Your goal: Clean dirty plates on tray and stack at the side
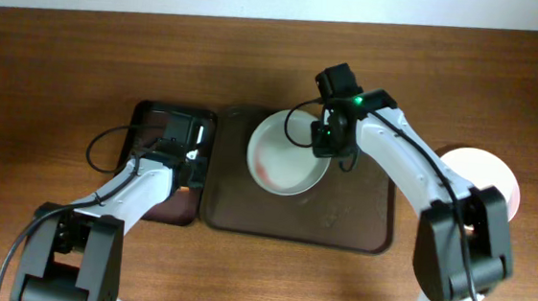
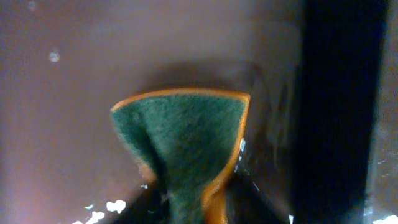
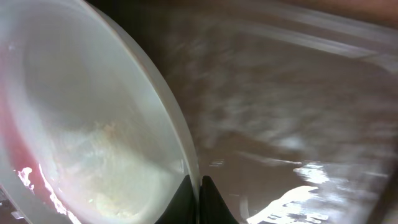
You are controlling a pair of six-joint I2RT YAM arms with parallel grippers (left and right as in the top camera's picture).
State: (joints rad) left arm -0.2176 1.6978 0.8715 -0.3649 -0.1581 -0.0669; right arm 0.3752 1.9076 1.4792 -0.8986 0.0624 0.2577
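Observation:
Next, my right gripper puts down and lets go of the smeared plate, now tilted on the brown tray, on top of the other white plate [image 1: 473, 189] next to the brown tray.
A white plate [image 1: 288, 152] with a red smear sits on the left part of the brown tray [image 1: 359, 230]. My right gripper [image 1: 329, 139] is shut on this plate's right rim; in the right wrist view the jaws [image 3: 199, 193] pinch the rim of the plate [image 3: 93, 137], which is tilted, with red smears at its lower left. Another white plate [image 1: 484, 172] lies on the table to the right of the tray. My left gripper [image 1: 190, 156] is over the small dark tray [image 1: 151, 122], shut on a green and orange sponge [image 2: 186, 143].
The wooden table [image 1: 65, 58] extends to the left and behind. The small dark tray's surface [image 2: 62, 124] fills the left wrist view, with its dark rim [image 2: 339, 93] at the right. The right arm's cable loops over the plate.

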